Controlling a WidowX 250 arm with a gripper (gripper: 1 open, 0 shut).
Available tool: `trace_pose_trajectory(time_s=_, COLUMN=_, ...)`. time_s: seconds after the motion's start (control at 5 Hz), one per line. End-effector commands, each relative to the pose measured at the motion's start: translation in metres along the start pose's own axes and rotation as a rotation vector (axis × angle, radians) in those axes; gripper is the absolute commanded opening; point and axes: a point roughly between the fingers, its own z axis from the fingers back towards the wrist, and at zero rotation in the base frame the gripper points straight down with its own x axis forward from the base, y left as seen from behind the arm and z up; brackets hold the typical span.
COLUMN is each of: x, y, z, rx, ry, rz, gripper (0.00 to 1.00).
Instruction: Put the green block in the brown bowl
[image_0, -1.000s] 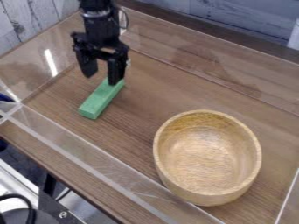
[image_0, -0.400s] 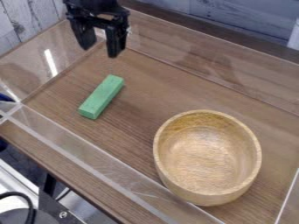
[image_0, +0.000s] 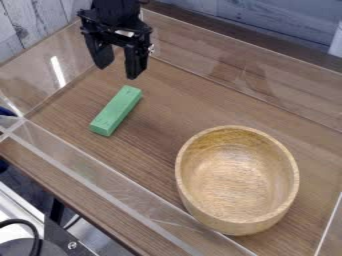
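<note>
Next, my gripper goes down to the middle of the green block (image_0: 118, 108) and closes there across its long sides.
The green block (image_0: 116, 109) lies flat on the wooden table, left of centre, its long side running diagonally. My gripper (image_0: 116, 61) hangs above and behind the block, pointing down, its two black fingers spread open with nothing between them. It does not touch the block. The brown bowl (image_0: 238, 178) stands at the lower right, upright, its hollow holding nothing.
Clear plastic walls (image_0: 80, 165) fence the table along the front and left sides. A white plank wall (image_0: 34, 20) rises at the back left. Bare wood (image_0: 227, 90) lies between block and bowl.
The gripper, which stood low around the block's far end a second ago, has lifted away from it, still open. The block stays where it lay.
</note>
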Motion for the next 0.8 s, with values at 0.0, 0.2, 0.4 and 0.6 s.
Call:
trace_pose_trajectory(time_s=0.0, x=0.003, y=0.006, z=0.008, rx=0.029, ry=-0.042, rz=0.000, gripper=1.00)
trace_pose_trajectory(time_s=0.2, x=0.002, y=0.009, z=0.002, rx=0.036, ry=-0.031, rz=0.003, gripper=1.00)
trace_pose_trajectory(time_s=0.4, x=0.000, y=0.012, z=-0.005, rx=0.040, ry=-0.020, rz=0.006, gripper=1.00)
trace_pose_trajectory(time_s=0.6, x=-0.002, y=0.011, z=-0.009, rx=0.041, ry=-0.013, rz=0.006, gripper=1.00)
